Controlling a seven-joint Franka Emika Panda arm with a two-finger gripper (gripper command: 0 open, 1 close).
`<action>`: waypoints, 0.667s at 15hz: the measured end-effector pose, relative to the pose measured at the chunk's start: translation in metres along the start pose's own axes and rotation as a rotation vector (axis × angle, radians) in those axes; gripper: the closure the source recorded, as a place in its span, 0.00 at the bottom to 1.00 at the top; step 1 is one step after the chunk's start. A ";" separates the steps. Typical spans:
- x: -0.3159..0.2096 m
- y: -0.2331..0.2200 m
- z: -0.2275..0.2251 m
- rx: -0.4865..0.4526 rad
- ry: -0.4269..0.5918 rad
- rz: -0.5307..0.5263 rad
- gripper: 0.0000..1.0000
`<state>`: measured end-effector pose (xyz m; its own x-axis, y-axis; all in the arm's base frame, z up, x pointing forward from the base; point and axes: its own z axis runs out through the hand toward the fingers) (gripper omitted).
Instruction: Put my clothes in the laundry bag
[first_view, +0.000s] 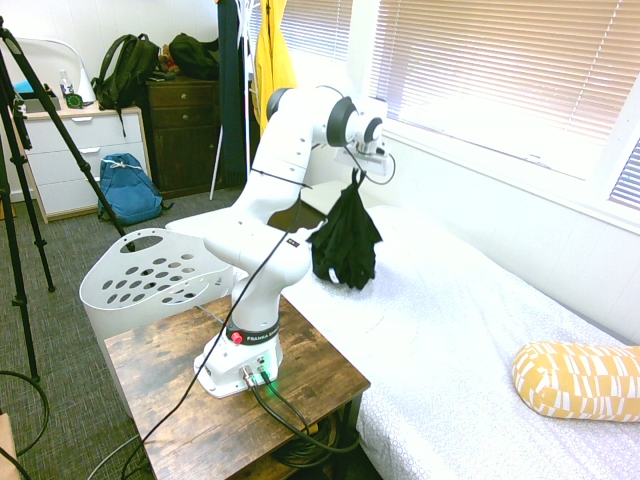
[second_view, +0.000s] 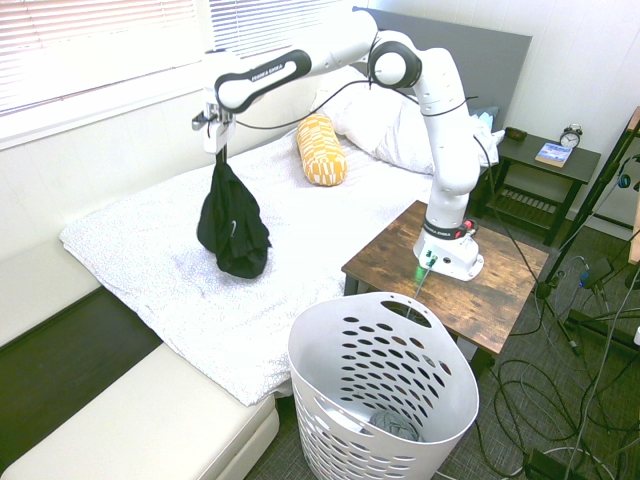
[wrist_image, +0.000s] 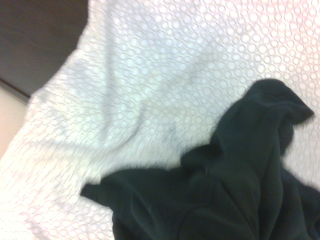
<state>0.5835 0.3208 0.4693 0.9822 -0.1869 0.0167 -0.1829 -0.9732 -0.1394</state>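
Next, the gripper releases the black garment inside the white plastic basket with oval holes (first_view: 180, 272), beside the wooden table.
My clothes, a soft black garment (first_view: 345, 240) (second_view: 232, 225), hang in a bunch above the white bed cover, lifted clear of it. My gripper (first_view: 357, 175) (second_view: 219, 152) is shut on the garment's top, high over the bed near the window wall. In the wrist view the black fabric (wrist_image: 225, 190) dangles over the dotted cover. The laundry bag, a white plastic basket with oval holes (first_view: 150, 280) (second_view: 385, 395), stands on the floor beside the wooden table, away from the gripper, with some grey fabric in its bottom.
The arm's base sits on a wooden side table (first_view: 180, 400) (second_view: 500, 290) between bed and basket. A yellow patterned pillow (first_view: 575, 380) (second_view: 322, 150) lies on the bed (second_view: 150, 250). A blue backpack (first_view: 128, 188) and dressers stand by the far wall; a yellow jacket (first_view: 272, 60) hangs there.
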 end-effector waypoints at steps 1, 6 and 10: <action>-0.024 -0.010 -0.037 0.004 0.008 -0.024 1.00; -0.206 -0.089 -0.138 0.001 0.058 -0.209 1.00; -0.359 -0.097 -0.182 0.038 0.077 -0.362 1.00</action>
<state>0.2408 0.4584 0.6574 0.9767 0.1574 0.1457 0.1788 -0.9728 -0.1473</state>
